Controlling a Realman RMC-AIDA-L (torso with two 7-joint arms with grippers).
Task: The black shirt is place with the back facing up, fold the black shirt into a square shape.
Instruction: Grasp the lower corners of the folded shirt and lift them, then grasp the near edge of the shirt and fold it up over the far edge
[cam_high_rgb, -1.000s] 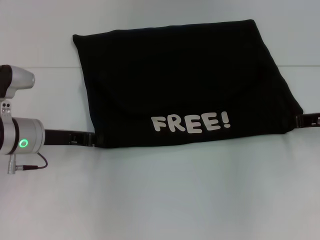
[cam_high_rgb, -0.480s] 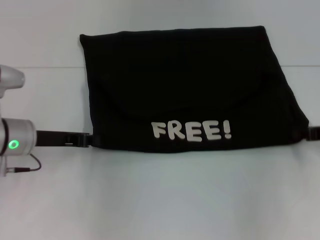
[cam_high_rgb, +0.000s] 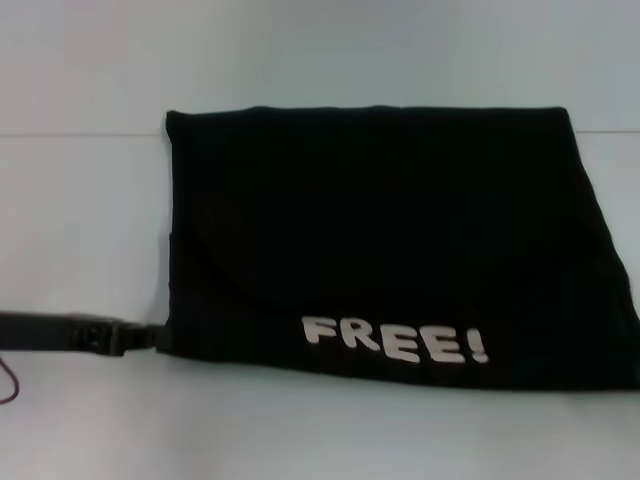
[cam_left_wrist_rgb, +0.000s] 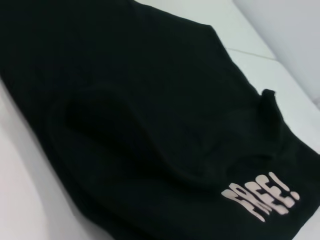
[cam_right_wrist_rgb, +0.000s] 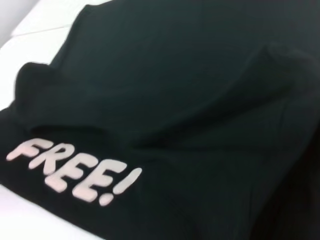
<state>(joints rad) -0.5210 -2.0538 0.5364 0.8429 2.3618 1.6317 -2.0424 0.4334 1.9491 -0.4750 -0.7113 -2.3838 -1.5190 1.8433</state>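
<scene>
I should release, with my left gripper, the shirt's near corner on its cable-side edge (cam_high_rgb: 190, 203), just short of the seam line.
The black shirt (cam_high_rgb: 380, 220) lies folded into a wide rectangle on the white table, its cream "FREE!" lettering (cam_high_rgb: 395, 342) along the near edge. My left gripper (cam_high_rgb: 150, 338) reaches in low from the left and is shut on the shirt's near left corner. In the head view my right gripper is past the right edge. Its black tip (cam_left_wrist_rgb: 268, 96) pinches the shirt's (cam_left_wrist_rgb: 150, 100) near right corner. The right wrist view is filled by the shirt (cam_right_wrist_rgb: 190, 75) and its lettering (cam_right_wrist_rgb: 75, 170).
The white table (cam_high_rgb: 90, 220) runs bare to the left of the shirt and in a strip along the near side. A seam line (cam_high_rgb: 80, 134) crosses the table under the far part of the shirt. A thin dark cable (cam_high_rgb: 8, 385) hangs at the left edge.
The shirt has slid toward me across the table, drawn by both grippers at its near corners. My left arm's silver wrist and the right gripper have left the head view.
</scene>
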